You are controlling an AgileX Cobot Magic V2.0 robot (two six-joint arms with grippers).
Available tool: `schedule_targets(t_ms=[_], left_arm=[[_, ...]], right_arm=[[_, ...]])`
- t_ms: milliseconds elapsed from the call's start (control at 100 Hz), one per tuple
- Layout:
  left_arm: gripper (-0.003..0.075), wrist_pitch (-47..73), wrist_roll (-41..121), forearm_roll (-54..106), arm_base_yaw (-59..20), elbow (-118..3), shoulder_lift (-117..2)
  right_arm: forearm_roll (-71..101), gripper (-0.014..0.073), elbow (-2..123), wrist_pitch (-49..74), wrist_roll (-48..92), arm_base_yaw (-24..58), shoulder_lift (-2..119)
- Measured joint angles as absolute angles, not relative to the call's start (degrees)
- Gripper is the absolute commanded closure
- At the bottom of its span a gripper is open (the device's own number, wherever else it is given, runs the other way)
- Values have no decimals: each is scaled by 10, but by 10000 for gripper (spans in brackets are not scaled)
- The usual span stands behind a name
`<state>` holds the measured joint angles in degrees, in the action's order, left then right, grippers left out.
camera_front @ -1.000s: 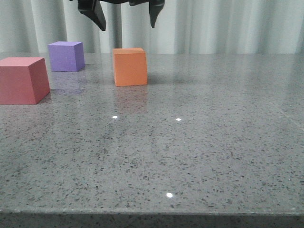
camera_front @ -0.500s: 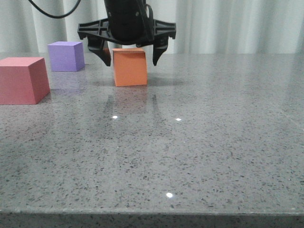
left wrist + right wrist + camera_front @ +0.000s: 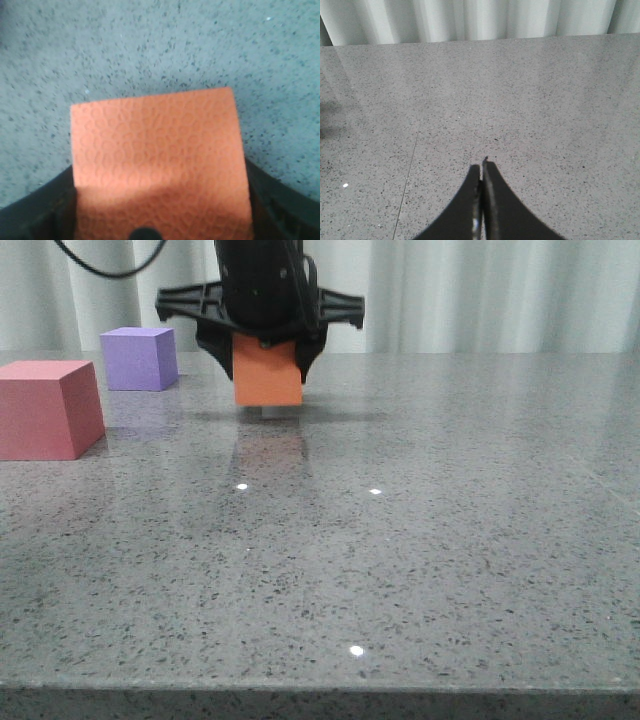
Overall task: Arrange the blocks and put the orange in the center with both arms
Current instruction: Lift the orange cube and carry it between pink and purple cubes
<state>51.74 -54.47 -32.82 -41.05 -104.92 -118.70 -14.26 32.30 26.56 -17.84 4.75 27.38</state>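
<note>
The robot's left gripper needs to release the orange cube in the gap [image 3: 101, 386] between the red-pink cube and the purple cube.
The orange cube [image 3: 268, 372] is held between the black fingers of my left gripper [image 3: 262, 362], at the back of the table left of centre. Its lower edge hangs just above the table, with a shadow under it. In the left wrist view the cube [image 3: 155, 155] fills the space between the jaws of the left gripper [image 3: 160, 215]. The purple cube [image 3: 138, 358] stands at the back left. The red-pink cube [image 3: 45, 408] stands nearer, at the far left edge. My right gripper [image 3: 482, 167] is shut and empty over bare table; it does not show in the front view.
The grey speckled table [image 3: 400, 540] runs to a front edge at the bottom of the front view. A pale curtain [image 3: 480, 290] hangs behind the table. A black cable [image 3: 100, 265] hangs at the upper left.
My left gripper came down over the orange cube with its jaws open, then closed on it. The cube has risen slightly off the table and shifted a little left.
</note>
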Motion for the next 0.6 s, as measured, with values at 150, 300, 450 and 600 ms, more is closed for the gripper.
schedule_targets(t_ms=[150,300,450,600], left_arm=[[496,520,-488,-328,-411,-1049,-1139],[496,519,-434,-335,-411,-1032,-1080],[496,486,-422,-345,-394,-963,-1004],[497,430,-385,-336,-346,-872,-934]], right_arm=[[-143,662,323,266,-178,47,274],[-143,662,323,266,-178,47,274],[-143,662,323,266,-178,47,274],[-143,662,323,266,-178,47,274]])
